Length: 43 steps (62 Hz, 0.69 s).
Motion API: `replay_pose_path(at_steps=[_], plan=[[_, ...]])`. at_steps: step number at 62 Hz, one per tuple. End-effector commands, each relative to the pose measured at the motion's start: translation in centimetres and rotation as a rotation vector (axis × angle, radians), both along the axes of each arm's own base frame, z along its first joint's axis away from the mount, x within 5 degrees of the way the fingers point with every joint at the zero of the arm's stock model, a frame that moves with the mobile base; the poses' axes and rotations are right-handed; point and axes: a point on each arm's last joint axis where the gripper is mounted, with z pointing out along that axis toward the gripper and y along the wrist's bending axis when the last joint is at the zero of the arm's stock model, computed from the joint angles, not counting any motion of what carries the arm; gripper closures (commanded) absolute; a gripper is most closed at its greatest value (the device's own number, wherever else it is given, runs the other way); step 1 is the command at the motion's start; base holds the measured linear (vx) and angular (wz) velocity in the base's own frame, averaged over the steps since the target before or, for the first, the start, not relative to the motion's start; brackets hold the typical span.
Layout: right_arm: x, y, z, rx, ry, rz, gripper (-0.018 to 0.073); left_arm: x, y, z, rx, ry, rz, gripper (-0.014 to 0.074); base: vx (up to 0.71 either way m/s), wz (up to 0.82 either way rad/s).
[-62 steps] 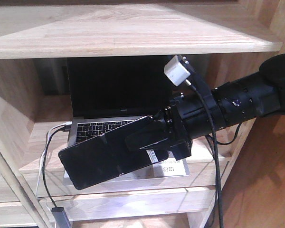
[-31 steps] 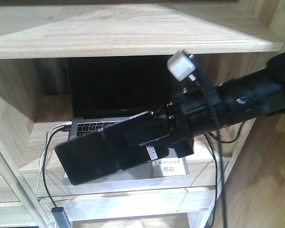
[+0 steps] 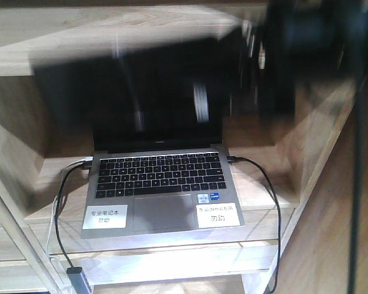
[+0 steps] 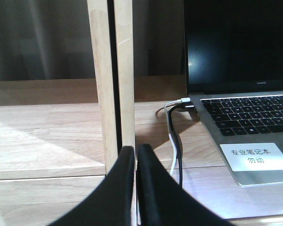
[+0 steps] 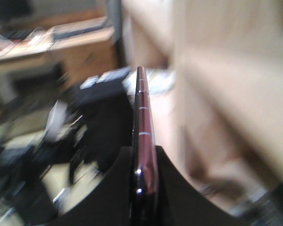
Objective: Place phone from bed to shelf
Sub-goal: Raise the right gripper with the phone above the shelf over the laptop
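My right gripper sets the phone on the shelf's upper board [image 3: 95, 20] next, above the laptop screen's edge.
The phone [image 5: 142, 113] shows edge-on in the right wrist view, slim and dark with a pinkish edge, and my right gripper [image 5: 144, 155] is shut on its lower end. In the front view the phone [image 3: 141, 79] is a motion-blurred dark band high up, level with the shelf's upper board [image 3: 110, 37] and in front of the laptop screen. Blurred wood of the shelf [image 5: 226, 84] fills the right side of the wrist view. My left gripper [image 4: 136, 157] is shut on nothing, just in front of a shelf upright [image 4: 111, 70]. The bed is out of view.
An open grey laptop [image 3: 156, 177] with white labels sits in the shelf's middle compartment, with cables [image 3: 60, 202] plugged into both sides and hanging over the front edge. The laptop [image 4: 245, 122] and its cables [image 4: 174, 136] lie to the right of the left gripper.
The right arm has swung up fast with the phone, from in front of the laptop keyboard to the level of the upper board. The keyboard now shows fully.
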Motion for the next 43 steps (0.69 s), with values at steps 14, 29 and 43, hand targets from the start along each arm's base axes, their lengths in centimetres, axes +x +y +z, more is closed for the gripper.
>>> replay_pose_path(at_steps=[14,29,43], plan=[[1.5,0.0,7.7,0.217,-0.171,-0.116,0.0561,0.1,0.0,0.5,-0.011,-0.069,0.004,0.0596,0.0,0.0],[4.8,1.4,9.4,0.26,-0.162,-0.103,0.0561,0.1,0.0,0.5,-0.011,-0.069,0.004,0.0596,0.0,0.0],[7.4,5.5,8.9,0.211,-0.17,-0.136,0.0561,0.1,0.0,0.5,-0.011,-0.069,0.004,0.0596,0.0,0.0]])
